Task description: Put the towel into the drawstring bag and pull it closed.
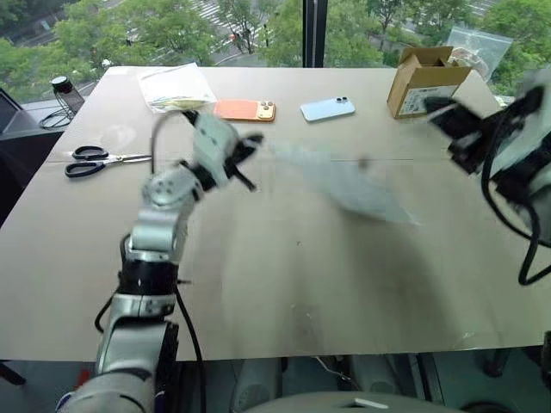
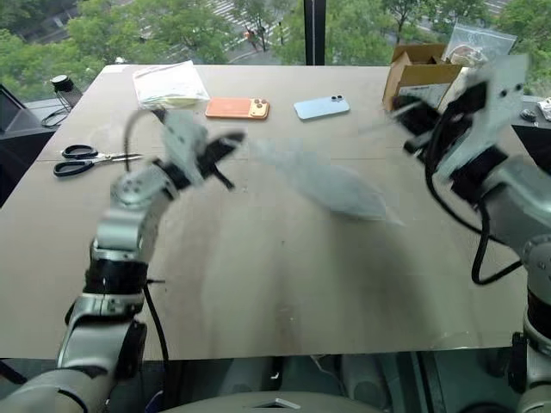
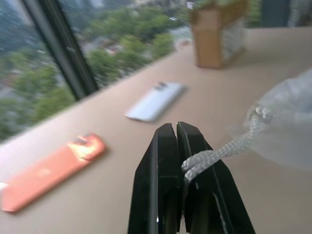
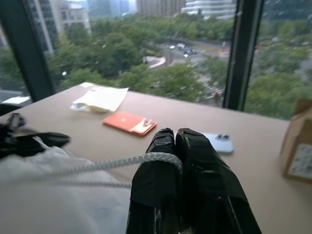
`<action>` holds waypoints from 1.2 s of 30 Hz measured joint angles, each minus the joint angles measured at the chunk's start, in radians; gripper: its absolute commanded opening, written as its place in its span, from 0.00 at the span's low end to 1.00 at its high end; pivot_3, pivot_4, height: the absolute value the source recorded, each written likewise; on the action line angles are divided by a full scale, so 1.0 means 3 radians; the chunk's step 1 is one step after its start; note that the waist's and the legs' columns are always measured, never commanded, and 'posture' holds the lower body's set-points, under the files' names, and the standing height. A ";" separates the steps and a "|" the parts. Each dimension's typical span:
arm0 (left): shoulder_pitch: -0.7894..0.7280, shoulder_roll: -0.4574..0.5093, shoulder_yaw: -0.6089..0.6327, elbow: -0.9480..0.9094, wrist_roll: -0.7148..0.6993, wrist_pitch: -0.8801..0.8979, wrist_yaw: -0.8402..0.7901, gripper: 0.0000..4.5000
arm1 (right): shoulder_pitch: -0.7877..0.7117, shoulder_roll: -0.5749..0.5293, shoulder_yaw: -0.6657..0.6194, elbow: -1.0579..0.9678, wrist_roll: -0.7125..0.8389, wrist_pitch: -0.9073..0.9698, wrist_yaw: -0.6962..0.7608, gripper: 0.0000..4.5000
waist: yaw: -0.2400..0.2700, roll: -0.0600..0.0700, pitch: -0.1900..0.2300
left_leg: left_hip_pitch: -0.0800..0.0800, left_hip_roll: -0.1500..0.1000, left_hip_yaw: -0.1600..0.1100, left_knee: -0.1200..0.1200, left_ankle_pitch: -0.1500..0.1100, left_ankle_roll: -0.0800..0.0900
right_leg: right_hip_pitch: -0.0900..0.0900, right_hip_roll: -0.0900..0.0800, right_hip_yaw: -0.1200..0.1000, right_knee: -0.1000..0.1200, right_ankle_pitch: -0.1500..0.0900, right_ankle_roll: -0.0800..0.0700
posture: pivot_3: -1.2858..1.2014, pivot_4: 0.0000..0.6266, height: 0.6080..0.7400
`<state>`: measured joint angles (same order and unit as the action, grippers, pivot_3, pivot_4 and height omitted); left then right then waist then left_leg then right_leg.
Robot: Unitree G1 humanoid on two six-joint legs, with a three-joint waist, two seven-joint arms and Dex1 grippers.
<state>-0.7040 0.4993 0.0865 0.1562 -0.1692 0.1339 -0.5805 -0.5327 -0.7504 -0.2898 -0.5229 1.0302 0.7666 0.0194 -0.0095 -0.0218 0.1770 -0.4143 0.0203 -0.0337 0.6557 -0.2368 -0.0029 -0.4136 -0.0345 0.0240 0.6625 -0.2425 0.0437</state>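
My left gripper should release the drawstring bag on the bare middle of the table (image 1: 314, 204), nearer than the light-blue phone.
The white semi-sheer drawstring bag (image 1: 349, 185) hangs stretched above the table between my two grippers. My left gripper (image 3: 175, 127) is shut on one white cord (image 3: 219, 153) that leads to the bag's gathered mouth (image 3: 287, 122). My right gripper (image 4: 174, 132) is shut on the other cord (image 4: 107, 165), which runs back to the bag (image 4: 48, 195). From the head views the left gripper (image 1: 244, 157) is left of the bag and the right gripper (image 1: 441, 110) is up at its right. The towel is hidden.
On the brown table (image 1: 284, 275) lie scissors (image 1: 95, 159) at the left, and a clear zip bag (image 1: 176, 86), an orange phone (image 1: 245, 110) and a light-blue phone (image 1: 327, 108) along the far side. An open cardboard box (image 1: 422, 79) stands far right. Windows are behind the table.
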 measured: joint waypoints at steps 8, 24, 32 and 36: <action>-0.0576 0.0021 0.0167 0.0471 0.0176 0.0299 0.0813 0.01 | -0.0333 0.0184 -0.0016 0.0802 -0.0886 -0.0272 -0.0282 0.00 | -0.0018 0.0000 0.0000 | -0.0006 -0.0003 0.0007 -0.0010 0.0000 0.0000 | -0.0010 -0.0004 0.0005 -0.0004 0.0002 0.0004 | 0.52 0.24 1.00; -0.0633 0.0027 0.0403 0.0539 -0.0251 0.0746 0.1129 0.01 | -0.0535 0.0260 -0.0058 0.1286 -0.1576 -0.0598 -0.0389 0.00 | -0.0014 0.0001 0.0000 | -0.0007 -0.0005 0.0008 -0.0008 0.0000 0.0000 | -0.0010 -0.0006 0.0006 -0.0001 0.0002 0.0004 | 0.52 0.24 1.00; 0.0683 -0.0059 -0.0272 -0.0889 -0.0819 0.1385 0.0152 0.01 | 0.0335 0.0178 0.0524 0.0053 -0.0630 0.0045 0.0928 0.00 | -0.0030 0.0005 -0.0003 | 0.0001 0.0003 0.0006 -0.0011 -0.0001 0.0001 | -0.0003 -0.0001 0.0007 -0.0002 0.0001 0.0002 | 0.52 0.24 1.00; 0.1133 -0.0078 -0.0540 -0.0976 -0.0719 0.1397 0.0015 0.01 | 0.0832 0.0129 0.1071 -0.0117 -0.0817 0.0181 0.1153 0.00 | -0.0007 0.0005 -0.0003 | 0.0003 0.0001 0.0002 0.0007 0.0000 0.0001 | 0.0001 -0.0001 0.0002 0.0004 0.0002 0.0002 | 0.52 0.24 1.00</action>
<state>-0.3642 0.4758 -0.0756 -0.1366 -0.3848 0.5528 -0.5761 -0.2832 -0.7117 0.0315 -0.5579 0.7851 0.8209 0.3654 -0.0117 -0.0203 0.1763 -0.4135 0.0206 -0.0330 0.6578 -0.2369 -0.0027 -0.4132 -0.0347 0.0246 0.6639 -0.2419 0.0444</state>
